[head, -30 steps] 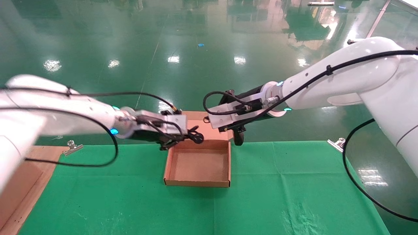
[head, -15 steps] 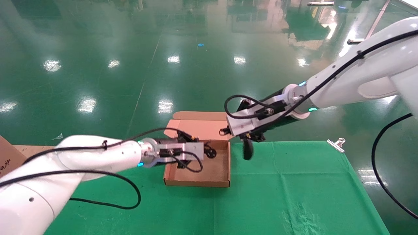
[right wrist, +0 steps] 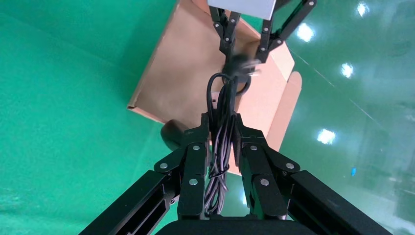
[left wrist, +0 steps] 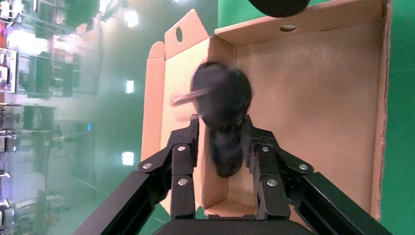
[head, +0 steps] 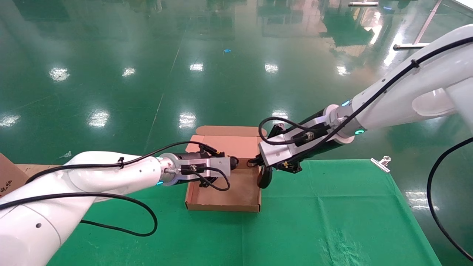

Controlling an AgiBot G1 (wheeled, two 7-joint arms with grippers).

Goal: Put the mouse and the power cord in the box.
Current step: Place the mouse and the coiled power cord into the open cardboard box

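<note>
The robot's right gripper will release the mouse in the far half of the brown box [head: 228, 175] [right wrist: 205, 85], near the lid flap.
The brown box [head: 221, 207] lies open on the green cloth, and its floor [left wrist: 318, 107] is bare. My left gripper [head: 226, 167] hovers over the box's far left part, opening around the power cord's round black plug [left wrist: 222, 95], whose metal prongs point toward the lid. Some of the rest of the power cord shows between the fingers. My right gripper [head: 255, 162] is at the box's far right corner, shut on the mouse's bundled thin wire [right wrist: 222, 142]. The black mouse [head: 264, 177] dangles below it, just outside the box's right wall.
The box's lid flap [head: 225, 142] stands open behind it at the table's far edge. A metal clip [head: 380, 162] pins the green cloth [head: 332, 207] at the far right. Brown cardboard [head: 7, 177] lies off the cloth to the left. Beyond is shiny green floor.
My left arm came down and forward, carrying the plug from the box's far left rim to over its inside. My right gripper swung right, then toward the front, and the mouse now hangs by the right wall.
</note>
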